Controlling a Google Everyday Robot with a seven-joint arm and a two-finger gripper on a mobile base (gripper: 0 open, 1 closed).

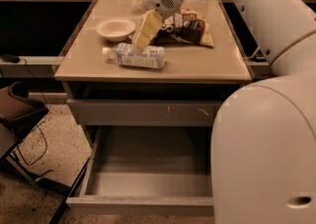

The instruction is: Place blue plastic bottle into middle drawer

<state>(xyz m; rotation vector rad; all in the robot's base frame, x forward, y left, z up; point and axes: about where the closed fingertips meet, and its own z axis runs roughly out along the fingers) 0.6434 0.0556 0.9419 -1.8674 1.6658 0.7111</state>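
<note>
I will close my gripper on the upper part [128, 55] of the blue plastic bottle, between its white cap and its middle.
The blue plastic bottle [134, 56] lies on its side on the tan tabletop [197, 65], white cap to the left. My gripper [140, 44] hangs down from the white wrist and reaches the top of the bottle near its middle. The middle drawer [143, 202] is pulled out below the table, and its smooth grey inside holds nothing. My arm's large white body hides the drawer's right part.
A white bowl [115, 28] stands behind the bottle on the left. A brown-and-yellow snack bag [190, 28] lies behind it on the right. A shut grey drawer front with pale scratch marks [143, 113] sits above the open drawer. A dark chair [17, 112] is at the left.
</note>
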